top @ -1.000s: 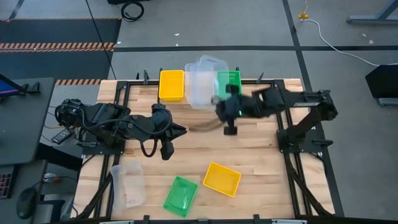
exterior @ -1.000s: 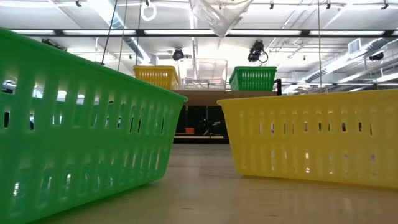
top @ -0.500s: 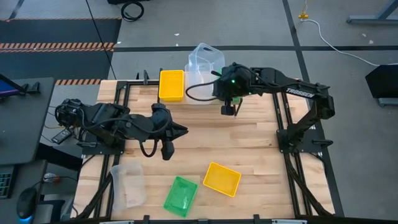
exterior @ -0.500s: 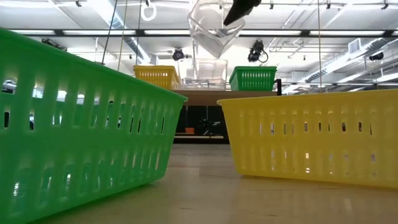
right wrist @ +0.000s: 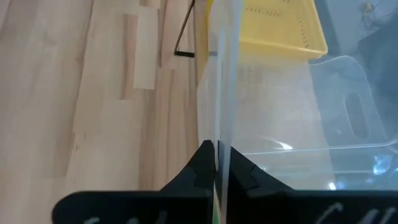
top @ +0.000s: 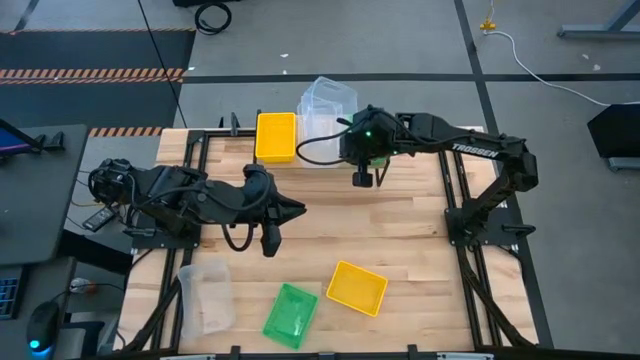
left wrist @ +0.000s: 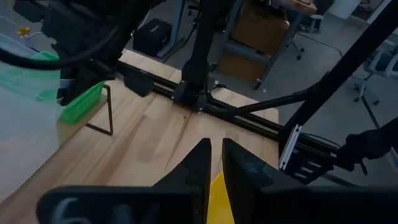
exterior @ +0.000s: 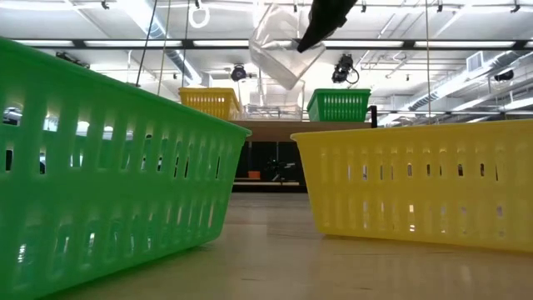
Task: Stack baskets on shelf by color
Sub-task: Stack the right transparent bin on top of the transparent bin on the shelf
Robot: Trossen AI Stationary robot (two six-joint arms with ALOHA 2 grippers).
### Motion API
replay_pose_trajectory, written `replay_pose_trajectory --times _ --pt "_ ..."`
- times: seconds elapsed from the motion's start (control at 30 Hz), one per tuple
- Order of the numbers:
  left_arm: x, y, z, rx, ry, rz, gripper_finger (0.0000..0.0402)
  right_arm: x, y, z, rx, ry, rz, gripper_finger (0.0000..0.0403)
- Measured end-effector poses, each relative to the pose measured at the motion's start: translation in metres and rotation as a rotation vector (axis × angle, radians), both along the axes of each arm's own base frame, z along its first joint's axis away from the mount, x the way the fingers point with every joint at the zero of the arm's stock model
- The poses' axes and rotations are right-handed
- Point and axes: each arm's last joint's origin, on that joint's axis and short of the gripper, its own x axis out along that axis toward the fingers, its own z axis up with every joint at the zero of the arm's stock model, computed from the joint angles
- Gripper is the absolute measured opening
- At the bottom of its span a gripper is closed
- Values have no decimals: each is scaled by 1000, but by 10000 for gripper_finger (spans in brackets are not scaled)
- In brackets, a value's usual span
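Note:
The clear basket is hanging tilted by its side above the shelf's clear basket [exterior: 268, 112], so the robot's right gripper should let it go to settle level, then shift its rim.
My right gripper [top: 345, 128] is shut on a clear basket [top: 326, 100] held high over the shelf [exterior: 275, 127] at the table's far edge. On the shelf rest a yellow basket [top: 276, 137], another clear basket [exterior: 275, 108] and a green basket [exterior: 338, 105]. Three more baskets lie on the tabletop near the front: clear [top: 205, 295], green [top: 290, 315] and yellow [top: 357, 287]. My left gripper [top: 298, 210] hovers mid-table, left of centre, part open with nothing between its fingers [left wrist: 199, 163]. My right gripper pinches one side wall of the clear basket at its rim [right wrist: 222, 134], one finger inside and one outside. The fingers slant down from the table's right. The basket [exterior: 279, 52] hangs tilted, clear of the shelf and of the baskets on it.
Black frame rails [top: 455, 190] run along the table's sides. The shelf's thin black legs [right wrist: 183, 37] stand on the wood at the far edge. Bare wood lies between the shelf and the three loose baskets.
My right gripper has swung toward the table's far edge and left, over the shelf, and sunk a little. The clear basket has come down with it and stays tilted above the shelf. My left gripper has kept its place.

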Motion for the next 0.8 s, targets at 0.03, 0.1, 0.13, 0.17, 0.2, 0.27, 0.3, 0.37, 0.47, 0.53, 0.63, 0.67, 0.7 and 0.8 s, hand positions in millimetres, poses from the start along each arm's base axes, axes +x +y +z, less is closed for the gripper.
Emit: replay_pose_trajectory --times 0.03,0.1,0.13,0.17,0.2,0.27,0.3,0.37,0.47,0.53,0.63,0.67,0.7,0.8 --pt "0 0 0 -2 -4 0 45 0 0 -1 -1 2 0 11" --pt "0 0 1 -5 -14 0 44 0 -1 -3 -3 11 -5 11" --pt "1 0 2 -7 -18 0 43 0 -1 -4 -2 15 -6 11" --pt "1 0 2 -7 -19 0 42 -1 -1 -4 1 17 -6 11" --pt "1 0 2 -7 -19 0 42 -1 -2 -4 2 18 -6 11" --pt "1 0 2 -7 -19 0 42 0 -3 -4 0 11 -8 11" --pt "1 0 2 -8 -20 0 42 0 -3 -4 2 10 -9 11" --pt "1 0 2 -8 -21 0 43 -1 -5 -4 2 11 -14 13" --pt "1 0 2 -8 -21 0 43 -2 -7 -4 -4 12 -28 24" --pt "1 0 2 -8 -21 0 43 -2 -9 -4 -9 13 -36 34" --pt "1 0 2 -8 -21 0 43 -3 -12 -4 -7 13 -45 50" --pt "1 0 2 -8 -21 0 43 -3 -13 -4 -6 13 -48 55" --pt "1 0 2 -8 -21 0 43 -3 -14 -4 -7 13 -51 60" --pt "1 0 2 -7 -21 -1 42 -4 -16 -4 -7 13 -58 74"
